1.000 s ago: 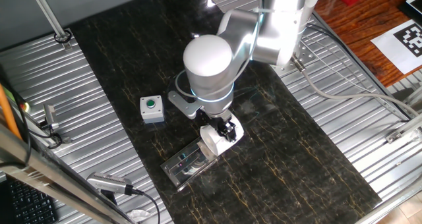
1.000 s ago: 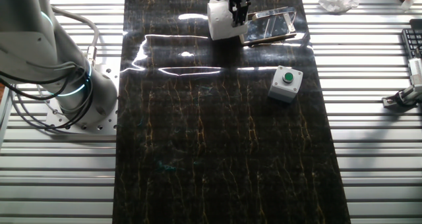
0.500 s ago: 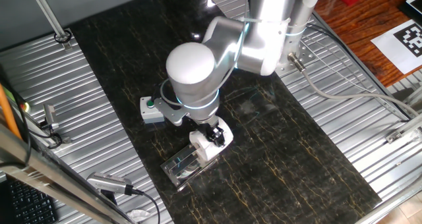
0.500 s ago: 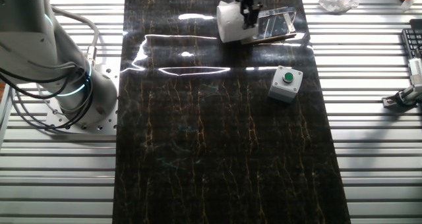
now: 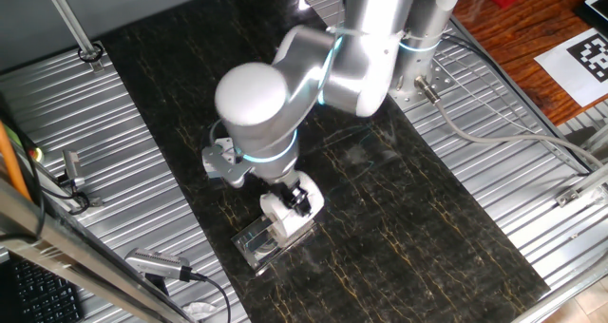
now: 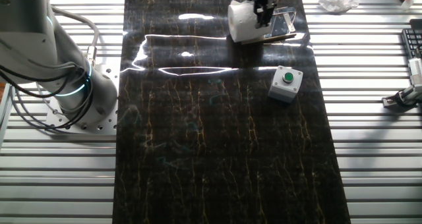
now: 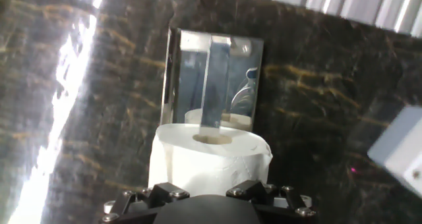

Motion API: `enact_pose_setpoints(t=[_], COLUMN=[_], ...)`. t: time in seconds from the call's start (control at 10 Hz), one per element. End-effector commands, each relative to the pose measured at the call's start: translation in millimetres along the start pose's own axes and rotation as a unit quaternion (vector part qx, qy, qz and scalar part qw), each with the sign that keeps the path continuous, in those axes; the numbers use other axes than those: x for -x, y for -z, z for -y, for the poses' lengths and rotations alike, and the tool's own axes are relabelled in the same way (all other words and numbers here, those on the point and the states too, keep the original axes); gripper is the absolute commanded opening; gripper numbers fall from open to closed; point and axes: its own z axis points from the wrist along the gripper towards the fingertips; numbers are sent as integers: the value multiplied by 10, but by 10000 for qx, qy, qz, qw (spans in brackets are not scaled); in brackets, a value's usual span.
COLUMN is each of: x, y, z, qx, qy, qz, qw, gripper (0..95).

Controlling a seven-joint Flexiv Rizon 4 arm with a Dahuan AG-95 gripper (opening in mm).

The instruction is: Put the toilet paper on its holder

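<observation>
The gripper will release the toilet paper on the holder's bar (image 5: 268, 225) (image 7: 215, 85), above the shiny metal plate.
The toilet paper (image 5: 282, 216) is a white roll held in my gripper (image 5: 299, 199), which is shut on it. It hangs at the near end of the holder (image 5: 255, 244), a shiny metal plate lying flat on the dark table. In the other fixed view the roll (image 6: 242, 22) overlaps the left end of the holder (image 6: 285, 24) under the gripper (image 6: 266, 12). In the hand view the roll (image 7: 208, 159) fills the space between my gripper (image 7: 206, 186) jaws. The holder (image 7: 214, 76) lies just beyond it, and its upright bar lines up with the roll's core.
A small grey box with a green button (image 6: 285, 83) stands on the table apart from the holder; it is partly hidden behind my arm (image 5: 218, 158) and shows at the right edge of the hand view (image 7: 401, 149). Ribbed metal surfaces flank the dark mat.
My arm has carried the roll sideways toward the holder; the roll now overlaps the plate's near end. The gripper has stayed shut on the roll.
</observation>
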Motion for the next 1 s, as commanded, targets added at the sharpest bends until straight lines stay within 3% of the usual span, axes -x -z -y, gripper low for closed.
enact_pose_setpoints(t=[0.1, 1.0], x=[132, 604], y=[-20, 74], z=[-32, -54], qx=[-3, -26], qy=[-36, -36], qz=[42, 37], qw=[10000, 10000], gripper=[0, 0])
